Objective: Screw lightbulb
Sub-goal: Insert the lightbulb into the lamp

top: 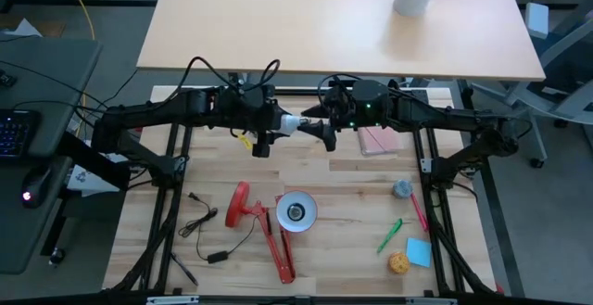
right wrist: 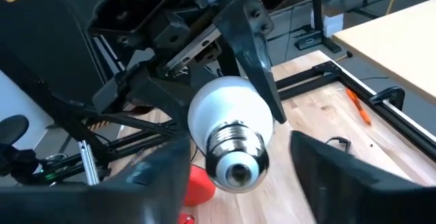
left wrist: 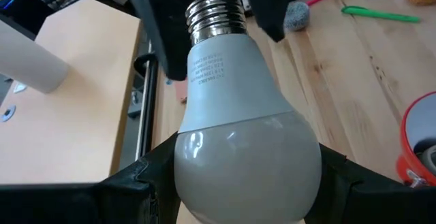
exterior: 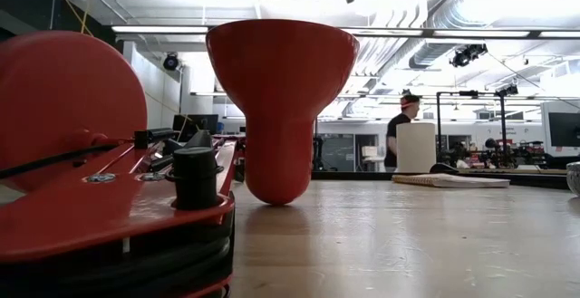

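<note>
The robot's right gripper slants across the lightbulb's screw base, so it should back off, turn level and close on the lightbulb's white neck [left wrist: 225, 64].
The white lightbulb [top: 292, 124] with a silver screw base [left wrist: 215, 14] is held in the air over the table's far middle. My left gripper [left wrist: 245, 176] is shut on its globe. My right gripper [right wrist: 235, 183] is open, its fingers on either side of the screw base [right wrist: 235, 157] with a gap showing. The red lamp lies on the table nearer the front. Its shade [top: 296, 212] faces up and its round base [top: 241, 203] is to the left. In the low view the shade [exterior: 281, 108] stands on its narrow end. My left gripper pinches the bulb's round globe [left wrist: 204, 163] between its two fingers [left wrist: 139, 176], one on each side of its widest part. The fingers come level from the table's left. The bulb lies level, clear of the table, its screw base pointing toward the right gripper.
A black cable [top: 208, 231] lies left of the lamp. At the right lie a pink pad [top: 377, 140], a grey-blue lump [top: 401, 189], a green pen [top: 389, 235], a blue note [top: 418, 251] and a yellow ball [top: 398, 263]. A person [exterior: 403, 130] stands far behind.
</note>
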### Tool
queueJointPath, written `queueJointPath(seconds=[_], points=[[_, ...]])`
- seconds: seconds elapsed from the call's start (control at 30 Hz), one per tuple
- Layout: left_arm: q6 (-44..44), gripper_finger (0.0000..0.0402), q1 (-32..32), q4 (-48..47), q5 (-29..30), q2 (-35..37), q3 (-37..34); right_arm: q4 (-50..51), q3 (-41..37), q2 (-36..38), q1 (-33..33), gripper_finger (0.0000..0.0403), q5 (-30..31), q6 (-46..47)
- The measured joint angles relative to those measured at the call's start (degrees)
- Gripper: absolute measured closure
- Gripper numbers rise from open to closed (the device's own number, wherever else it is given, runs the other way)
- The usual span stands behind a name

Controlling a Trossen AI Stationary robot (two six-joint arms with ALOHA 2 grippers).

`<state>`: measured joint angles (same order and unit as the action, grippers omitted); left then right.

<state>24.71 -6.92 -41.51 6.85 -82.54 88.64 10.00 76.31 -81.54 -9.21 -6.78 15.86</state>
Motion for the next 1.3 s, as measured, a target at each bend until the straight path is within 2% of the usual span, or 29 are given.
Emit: queueJointPath(seconds=[0.23, 0.87, 1.03, 1.2, 1.3], points=[[0.0, 0.0192, 0.0, 1.2, 0.3, 0.1, 0.0, -0.4, 0.0, 0.0, 0.0, 0.0295, -1.3, -1.6], [-0.2, 0.0192, 0.0, 0.7, 0.1, 0.2, 0.0, -0.4, -0.1, 0.0, 0.0, 0.0297, -2.0, -1.3], [-0.1, 0.0189, 0.0, 0.3, 1.3, 0.3, 0.0, 0.4, -0.2, 0.2, 0.0, 0.0337, -2.2, -1.8], [-0.1, 0.0171, 0.0, -0.2, 1.7, 0.2, 0.1, 1.0, -0.2, 0.5, -0.1, 0.0394, -2.5, -2.9], [0.5, 0.0164, 0.0, -0.4, 1.8, 0.0, 0.0, 0.7, -0.2, 0.5, -0.5, 0.0399, -3.5, -2.8]])
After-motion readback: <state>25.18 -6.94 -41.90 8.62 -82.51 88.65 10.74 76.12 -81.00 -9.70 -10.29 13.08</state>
